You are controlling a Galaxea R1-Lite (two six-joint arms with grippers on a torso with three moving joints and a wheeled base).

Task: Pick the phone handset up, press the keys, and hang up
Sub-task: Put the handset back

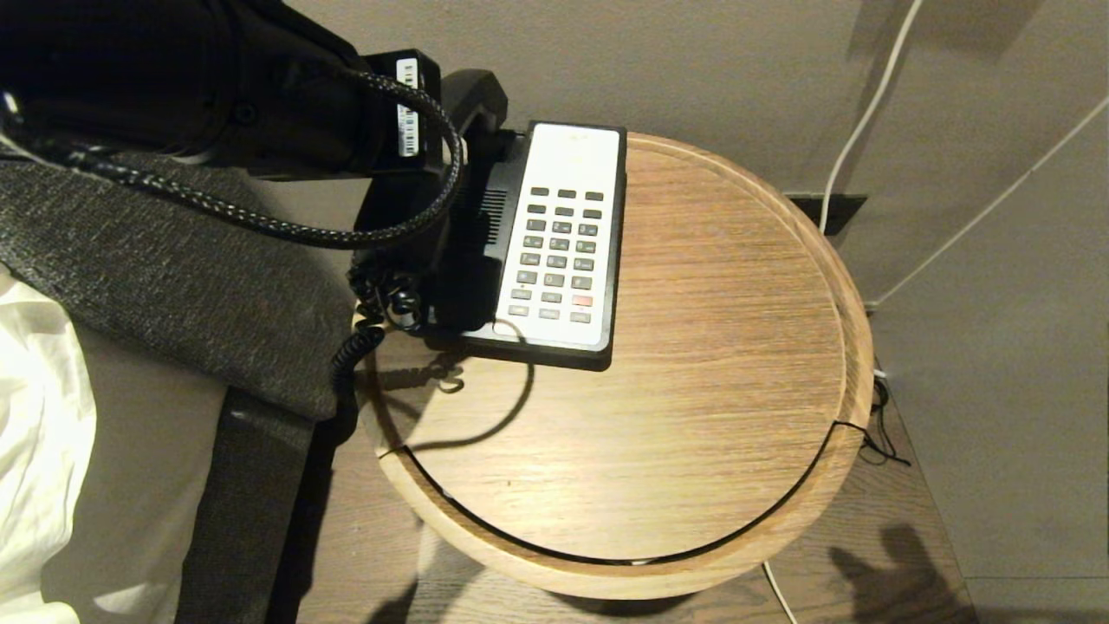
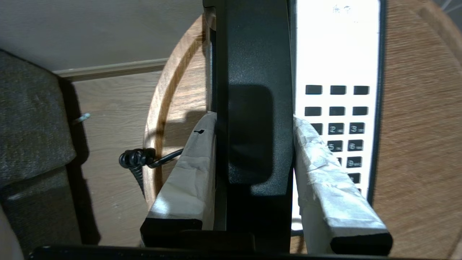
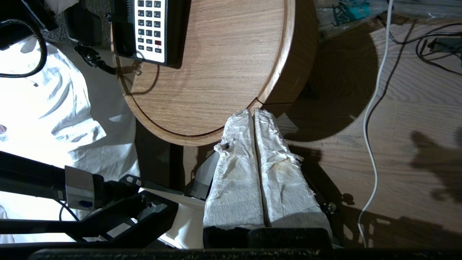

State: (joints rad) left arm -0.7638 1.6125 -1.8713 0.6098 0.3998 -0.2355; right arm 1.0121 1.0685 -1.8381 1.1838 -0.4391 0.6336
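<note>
I will use my left gripper to set the phone handset down in the black phone base's cradle (image 1: pixel 481 215) (image 2: pixel 270 126), alongside the white faceplate.
The phone handset (image 2: pixel 252 65) is a long black receiver held up in the air above the left side of the black phone base (image 1: pixel 611 260), beside the white faceplate. My left gripper (image 2: pixel 254 119) is shut on its middle, one white-wrapped finger on each side. In the head view my left arm (image 1: pixel 260 95) covers most of the handset; only its far and near ends show. It does not rest in the cradle. The keys (image 1: pixel 559 251) lie uncovered. The coiled cord (image 1: pixel 377 303) hangs off the table's left edge. My right gripper (image 3: pixel 252 112) is shut and empty, off the table's near edge.
The phone stands at the back left of a round wooden table (image 1: pixel 693 390) with a raised rim. A bed with a grey blanket (image 1: pixel 173 277) and white sheet (image 1: pixel 35 433) lies close on the left. White cables (image 1: pixel 866 113) run down the wall and over the floor on the right.
</note>
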